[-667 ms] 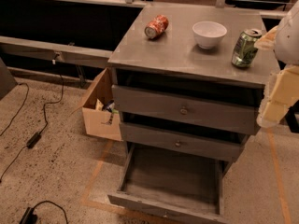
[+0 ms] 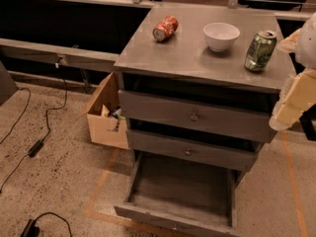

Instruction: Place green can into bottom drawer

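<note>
The robot's gripper will next move to the upper half of the green can (image 2: 263,43) beside the white bowl and close there.
The green can (image 2: 260,51) stands upright near the right edge of the grey cabinet top (image 2: 182,58). The bottom drawer (image 2: 173,220) is pulled out at floor level, and its tray shows nothing inside. The two upper drawers with round knobs are pushed in. My gripper (image 2: 292,102), with cream-coloured fingers, hangs at the right edge of the view. It is beside the cabinet's right front corner, below and to the right of the green can, and does not touch it.
A red-orange can (image 2: 165,28) lies on its side at the back left of the top. A white bowl (image 2: 221,36) sits between the two cans. An open cardboard box (image 2: 104,117) stands left of the cabinet. Black cables (image 2: 34,147) lie on the floor.
</note>
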### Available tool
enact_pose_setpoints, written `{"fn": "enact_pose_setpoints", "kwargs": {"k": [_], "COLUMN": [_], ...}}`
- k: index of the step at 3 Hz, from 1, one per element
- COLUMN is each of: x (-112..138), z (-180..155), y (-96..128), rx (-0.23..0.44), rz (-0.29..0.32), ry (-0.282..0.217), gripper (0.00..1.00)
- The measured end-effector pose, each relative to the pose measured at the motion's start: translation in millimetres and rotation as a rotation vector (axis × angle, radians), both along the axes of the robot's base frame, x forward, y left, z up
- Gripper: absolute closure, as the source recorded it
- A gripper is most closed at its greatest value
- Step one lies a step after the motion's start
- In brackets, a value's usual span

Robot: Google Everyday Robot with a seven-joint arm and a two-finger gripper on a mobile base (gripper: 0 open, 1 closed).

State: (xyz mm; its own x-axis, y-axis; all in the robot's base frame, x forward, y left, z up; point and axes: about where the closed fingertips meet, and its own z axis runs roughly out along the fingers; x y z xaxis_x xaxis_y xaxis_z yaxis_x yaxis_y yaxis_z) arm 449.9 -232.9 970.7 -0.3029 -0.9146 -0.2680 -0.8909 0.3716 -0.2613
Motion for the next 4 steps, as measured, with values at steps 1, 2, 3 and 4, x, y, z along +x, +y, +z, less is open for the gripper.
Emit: {"fn": "enact_pose_setpoints", "kwargs": {"k": [1, 2, 3, 4], "x": [34.2, 80.9, 116.5, 159.9], "z": [-14.4, -22.8, -35.5, -46.1], "y": [-46.4, -89.6, -121.1, -131.1], "rx": [0.122, 0.185, 0.263, 0.409], "rz": [-0.174, -0.305, -0.396, -0.447], "ry": [-0.095, -0.194, -0.252, -0.3], "gripper": [0.0, 0.0, 0.0, 0.0]}}
